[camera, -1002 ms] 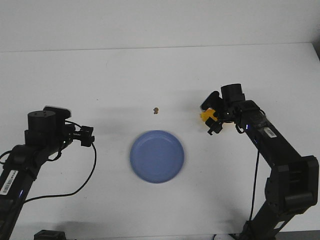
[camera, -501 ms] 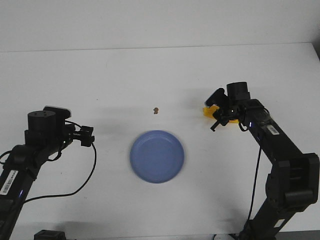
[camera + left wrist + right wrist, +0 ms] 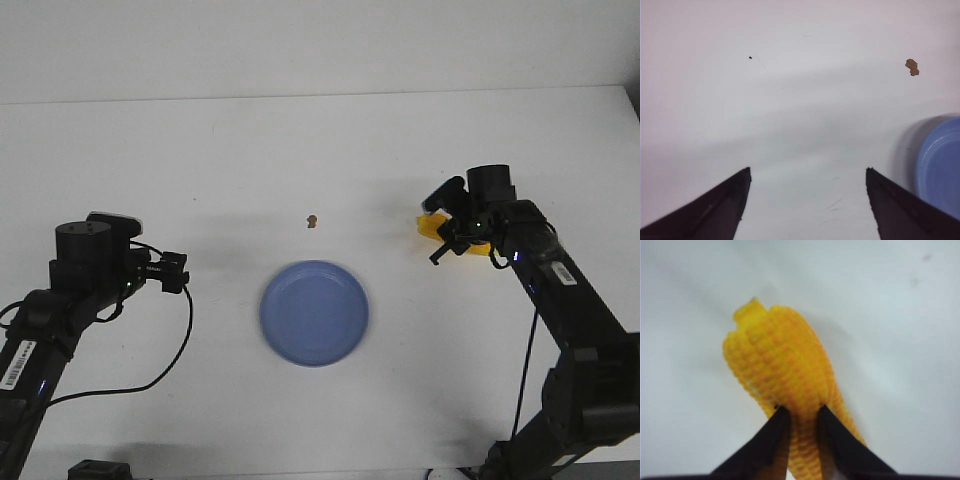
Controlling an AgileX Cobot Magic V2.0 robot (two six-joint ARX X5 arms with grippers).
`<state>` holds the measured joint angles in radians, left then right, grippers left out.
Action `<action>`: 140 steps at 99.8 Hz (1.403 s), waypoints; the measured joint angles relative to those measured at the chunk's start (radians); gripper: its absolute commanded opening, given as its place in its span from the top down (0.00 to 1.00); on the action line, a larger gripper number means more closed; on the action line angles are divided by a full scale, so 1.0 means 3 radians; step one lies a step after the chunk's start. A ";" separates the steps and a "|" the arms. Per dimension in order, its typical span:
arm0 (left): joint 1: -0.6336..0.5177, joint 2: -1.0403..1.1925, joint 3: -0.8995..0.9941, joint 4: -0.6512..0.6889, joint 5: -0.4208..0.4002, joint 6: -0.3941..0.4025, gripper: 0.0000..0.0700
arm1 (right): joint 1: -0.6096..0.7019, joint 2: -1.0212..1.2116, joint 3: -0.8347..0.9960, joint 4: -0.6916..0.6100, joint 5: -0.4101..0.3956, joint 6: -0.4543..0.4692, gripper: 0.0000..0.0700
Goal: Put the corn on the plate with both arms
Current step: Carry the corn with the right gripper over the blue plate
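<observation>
I should use my right gripper to set the yellow corn down across the middle of the blue plate (image 3: 327, 315).
The yellow corn (image 3: 430, 226) is right of the blue plate (image 3: 314, 312), low over the white table. My right gripper (image 3: 446, 238) is shut on it. In the right wrist view the two black fingertips (image 3: 782, 416) pinch the cob (image 3: 775, 355) near its middle, and its blunt end points away from the right gripper (image 3: 801, 410). The far part of the cob is hidden behind the gripper in the front view. My left gripper (image 3: 178, 272) is well left of the plate, open and empty (image 3: 807, 172). The plate's edge (image 3: 940, 165) shows beside it, with nothing on the plate.
A small brown crumb (image 3: 313, 219) lies on the table beyond the plate, also seen as a crumb (image 3: 912, 66) from the left wrist. Black cables hang from both arms. The table's back edge meets a white wall.
My right gripper, holding the corn, has shifted to the right, away from the plate. The left arm and the plate have not moved.
</observation>
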<state>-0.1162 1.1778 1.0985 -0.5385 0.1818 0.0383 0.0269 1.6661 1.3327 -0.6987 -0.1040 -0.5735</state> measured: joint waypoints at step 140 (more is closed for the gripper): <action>0.0000 0.0000 0.0000 -0.0018 0.0000 0.0000 0.34 | 0.2132 0.0024 0.0000 -0.0322 -0.0590 0.0680 0.36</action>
<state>-0.1162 1.1778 1.0985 -0.5438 0.1818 0.0383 0.6666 1.6733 1.3327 -0.7952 -0.2810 -0.3695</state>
